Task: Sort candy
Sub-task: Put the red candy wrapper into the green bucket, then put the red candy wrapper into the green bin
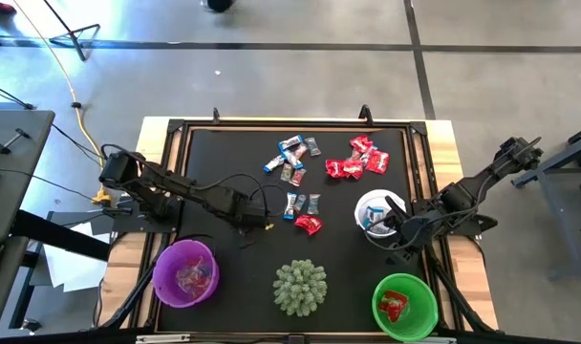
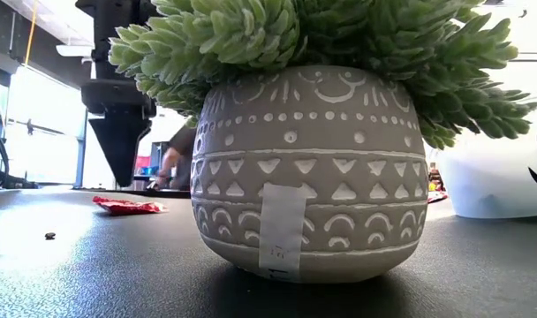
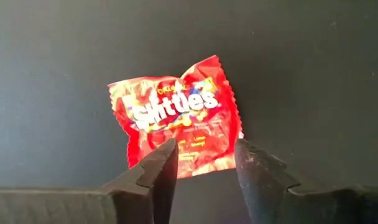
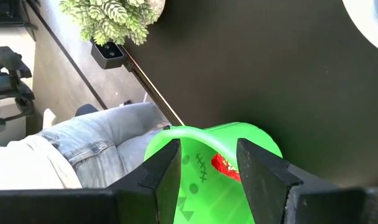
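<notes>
The open fingers of my left gripper are above the flat red candy packet, so I need to lower them and pinch the packet's near corner [image 3: 226,163] before I lift it.
A red candy packet [image 3: 176,115] lies flat on the black mat, also seen in the low view as the red packet [image 2: 127,205]. My left gripper [image 3: 204,149] hangs open just above it, pointing down, its fingers clear of the wrapper. From above, the left gripper [image 1: 262,222] hides this packet. More candy lies on the mat: blue-and-white pieces [image 1: 292,153], red pieces [image 1: 359,161], and a few [image 1: 305,205] near the middle. My right gripper [image 4: 207,155] waits open in the air by the white bowl [image 1: 378,212], looking down on the green bowl [image 4: 195,180].
A purple bowl [image 1: 185,272] with candy stands at the near left, and a green bowl [image 1: 403,306] with a red piece at the near right. A potted spiky plant [image 1: 300,287] stands between them. A person's legs [image 4: 83,149] show beyond the table edge.
</notes>
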`<state>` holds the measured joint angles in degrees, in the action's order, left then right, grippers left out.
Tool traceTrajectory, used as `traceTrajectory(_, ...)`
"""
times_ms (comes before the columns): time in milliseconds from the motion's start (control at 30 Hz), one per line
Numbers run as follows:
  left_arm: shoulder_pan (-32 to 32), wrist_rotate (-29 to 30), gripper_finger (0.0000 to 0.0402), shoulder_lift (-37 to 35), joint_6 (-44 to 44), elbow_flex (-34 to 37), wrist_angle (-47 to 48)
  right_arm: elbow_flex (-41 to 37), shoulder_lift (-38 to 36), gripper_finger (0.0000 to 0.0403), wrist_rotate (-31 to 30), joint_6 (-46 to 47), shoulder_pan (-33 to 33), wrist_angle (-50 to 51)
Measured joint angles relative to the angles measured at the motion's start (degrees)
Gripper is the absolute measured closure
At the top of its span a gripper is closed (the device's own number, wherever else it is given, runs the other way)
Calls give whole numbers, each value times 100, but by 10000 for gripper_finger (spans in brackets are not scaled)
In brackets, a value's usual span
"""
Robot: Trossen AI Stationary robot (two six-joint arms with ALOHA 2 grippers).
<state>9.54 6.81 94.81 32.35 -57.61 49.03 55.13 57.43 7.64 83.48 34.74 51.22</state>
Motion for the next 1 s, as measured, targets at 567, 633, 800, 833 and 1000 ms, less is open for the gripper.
traceTrajectory(567, 155, 11, 245, 1158, 139, -99, -185, 0, -2, 254, 2, -2, 0, 15)
traceTrajectory(633, 157, 114, 245, 1160, 342, -99, -189, -2, 0, 254, 2, -19, 0, 17)
traceTrajectory(800, 155, 141, 271, 1102, 805, -99, -193, -1, -2, 254, -63, -251, 0, 17)
traceTrajectory(833, 153, 132, 281, 1096, 880, -99, -196, 0, 0, 254, -85, -282, 0, 17)
traceTrajectory(1000, 153, 84, 344, 1088, 1198, -99, -231, -1, -1, 254, -144, -300, 0, 20)
